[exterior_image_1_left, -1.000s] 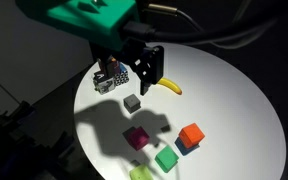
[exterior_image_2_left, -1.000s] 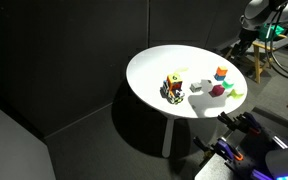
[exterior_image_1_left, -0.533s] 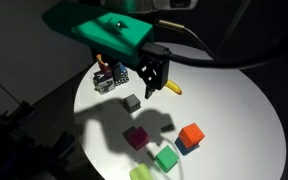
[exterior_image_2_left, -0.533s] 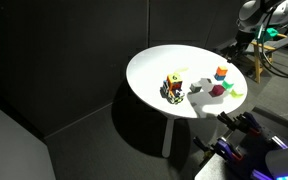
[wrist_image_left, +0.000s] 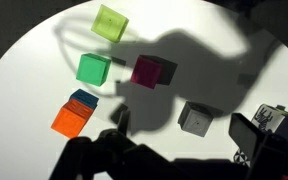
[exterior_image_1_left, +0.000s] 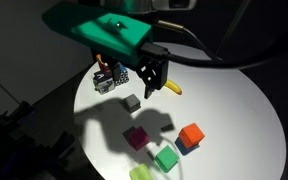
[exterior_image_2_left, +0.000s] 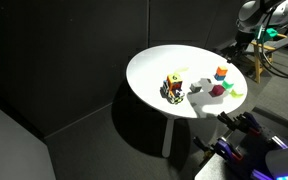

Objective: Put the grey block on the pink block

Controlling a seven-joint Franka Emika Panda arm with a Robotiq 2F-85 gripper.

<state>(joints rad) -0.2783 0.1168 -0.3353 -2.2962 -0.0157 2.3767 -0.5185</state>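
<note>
My gripper needs to grab two opposite sides (exterior_image_1_left: 132, 103) (wrist_image_left: 195, 119) of the grey block, since that block should go onto the pink block.
The grey block (exterior_image_1_left: 132, 102) sits on the round white table (exterior_image_1_left: 234, 100), apart from the other cubes. The pink block (exterior_image_1_left: 136, 137) lies nearer the table's front edge. My gripper (exterior_image_1_left: 152, 82) hangs above the table behind the grey block, open and empty. In the wrist view the grey block (wrist_image_left: 195, 119) lies between my two spread fingers (wrist_image_left: 184, 130), below them, and the pink block (wrist_image_left: 150, 71) is just beyond it. Both blocks are small in the exterior view showing the whole table: grey (exterior_image_2_left: 196, 88), pink (exterior_image_2_left: 216, 90).
A patterned cube (exterior_image_1_left: 110, 78) and a yellow curved object (exterior_image_1_left: 171, 87) lie near the gripper. A green cube (exterior_image_1_left: 166, 158), an orange-red cube (exterior_image_1_left: 191, 134) on a blue one, and a light-green cube (exterior_image_1_left: 141, 173) surround the pink block. The table edge is close in front.
Over the last second the arm shifted a little to the right above the table. The blocks have not moved and the gripper stays open.
</note>
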